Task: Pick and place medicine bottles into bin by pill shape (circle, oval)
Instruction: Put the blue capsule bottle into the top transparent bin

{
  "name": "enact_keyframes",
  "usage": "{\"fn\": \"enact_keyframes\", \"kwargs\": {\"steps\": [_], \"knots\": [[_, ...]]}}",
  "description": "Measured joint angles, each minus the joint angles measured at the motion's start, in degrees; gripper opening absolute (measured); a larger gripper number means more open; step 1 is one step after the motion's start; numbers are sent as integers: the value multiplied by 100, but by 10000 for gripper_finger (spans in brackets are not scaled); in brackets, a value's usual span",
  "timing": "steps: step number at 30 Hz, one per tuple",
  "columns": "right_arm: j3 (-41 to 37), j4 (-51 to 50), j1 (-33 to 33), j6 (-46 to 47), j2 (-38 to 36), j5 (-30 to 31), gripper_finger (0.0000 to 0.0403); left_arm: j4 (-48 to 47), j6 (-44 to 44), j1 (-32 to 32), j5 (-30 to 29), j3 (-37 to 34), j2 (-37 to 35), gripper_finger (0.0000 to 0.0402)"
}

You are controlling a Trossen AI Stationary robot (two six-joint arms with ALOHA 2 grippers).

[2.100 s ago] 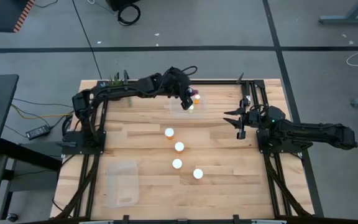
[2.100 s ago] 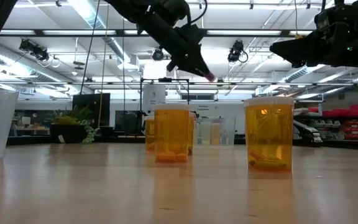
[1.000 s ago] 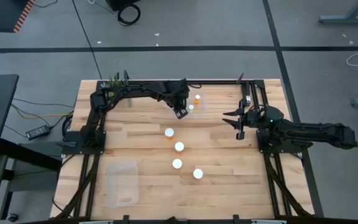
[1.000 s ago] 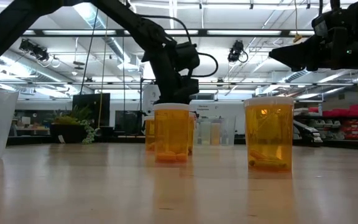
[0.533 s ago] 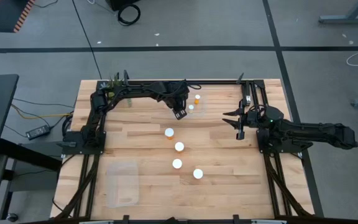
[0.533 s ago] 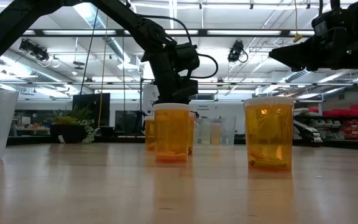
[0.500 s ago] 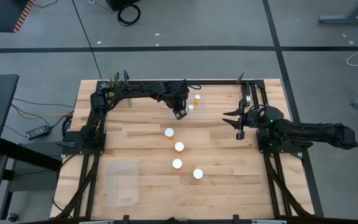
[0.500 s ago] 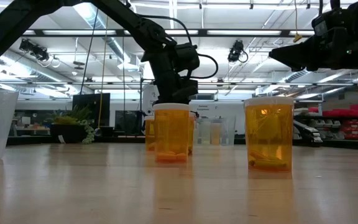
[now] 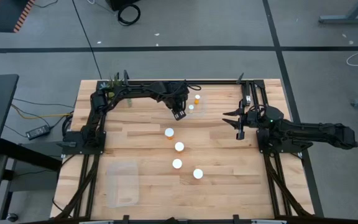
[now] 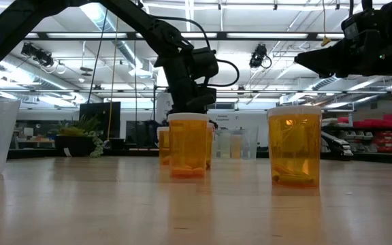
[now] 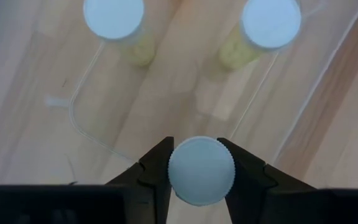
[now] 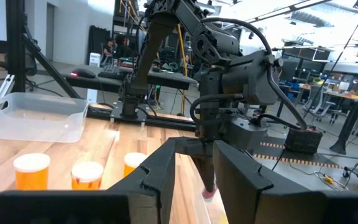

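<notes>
My left gripper is going to set the bottle, now at that bin's near edge, free in the far clear bin [image 9: 183, 106] [image 11: 197, 99], next to the bottles that are standing in there.
Four orange medicine bottles with white caps stand upright on the table's middle. Three more bottles [image 11: 114, 18] [image 11: 270, 22] stand in a clear bin [image 11: 74, 115] at the far middle [image 9: 201, 107]. My left gripper [image 9: 179, 114] is shut on an eighth bottle [image 11: 201, 170] at that bin's near-left edge; only its cap shows. My right gripper [image 9: 236, 122] is open and empty, above the table's right side. My left gripper pinches the bottle's round white cap [image 11: 178, 169] between its two fingers, one on each side. The fingers come from above, pointing down. The bottle is upright below them. Whether its base rests on anything is hidden by the cap.
A second clear bin [image 9: 122, 182] lies at the near left. A small green plant [image 9: 117, 81] stands at the far left corner. Dark frame rails run along both sides of the table [image 9: 142, 193].
</notes>
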Motion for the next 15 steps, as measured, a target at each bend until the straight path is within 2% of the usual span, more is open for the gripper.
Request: {"fn": "enact_keyframes", "kwargs": {"steps": [6,15], "knots": [[0,0,1,0,0,0,115,46,75,0,-27,-2,1,128],[0,2,1,0,-2,0,115,769,90,-2,-175,-2,33,121]]}}
